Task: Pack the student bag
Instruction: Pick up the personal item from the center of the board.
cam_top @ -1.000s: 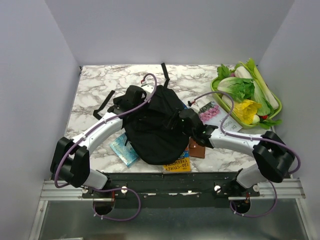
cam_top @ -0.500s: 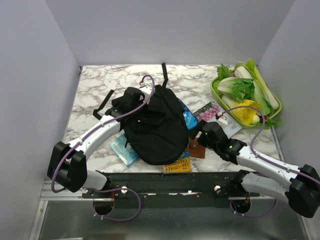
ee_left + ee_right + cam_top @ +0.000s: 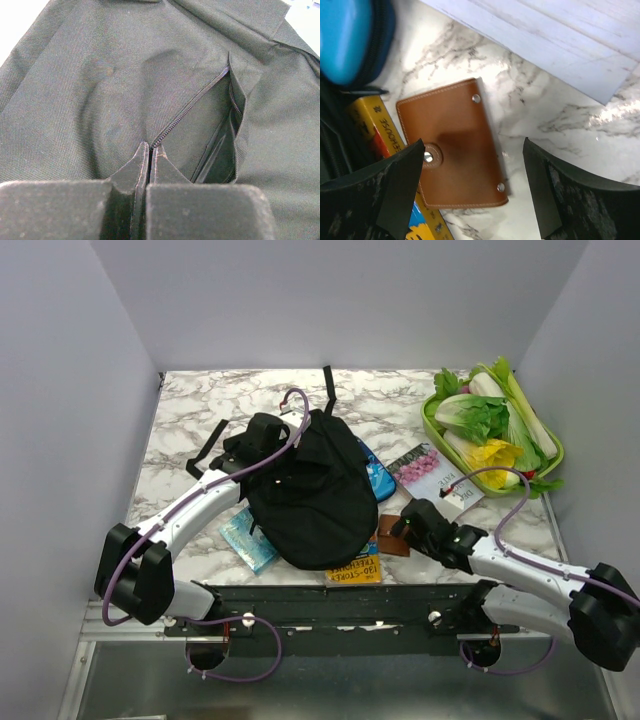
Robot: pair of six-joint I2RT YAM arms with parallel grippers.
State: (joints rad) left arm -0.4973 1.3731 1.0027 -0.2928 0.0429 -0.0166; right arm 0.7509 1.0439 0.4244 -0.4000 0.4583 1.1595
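Observation:
My right gripper needs to grip the brown leather wallet at the middle of the edge (image 3: 408, 539) (image 3: 490, 144) that faces away from the black student bag.
The black student bag (image 3: 310, 490) lies in the middle of the marble table, its zipper (image 3: 192, 106) partly open. My left gripper (image 3: 262, 440) is shut on the bag's fabric at the zipper's end (image 3: 150, 150). A brown leather wallet (image 3: 452, 142) with snap buttons lies on the table right of the bag, also seen from above (image 3: 392, 538). My right gripper (image 3: 472, 155) is open just above it, one finger over the wallet's left edge, the other over bare marble. A yellow book (image 3: 357, 568) sticks out from under the bag.
A blue pencil case (image 3: 377, 478) lies by the bag's right side. A white book (image 3: 455, 490) with pink flowers on its cover lies further right. A green tray (image 3: 552, 455) of vegetables stands at the back right. A teal book (image 3: 243, 537) lies left of the bag.
My right arm has pulled back from the bag toward the near right and now hovers over the brown wallet. The left gripper has stayed on the bag.

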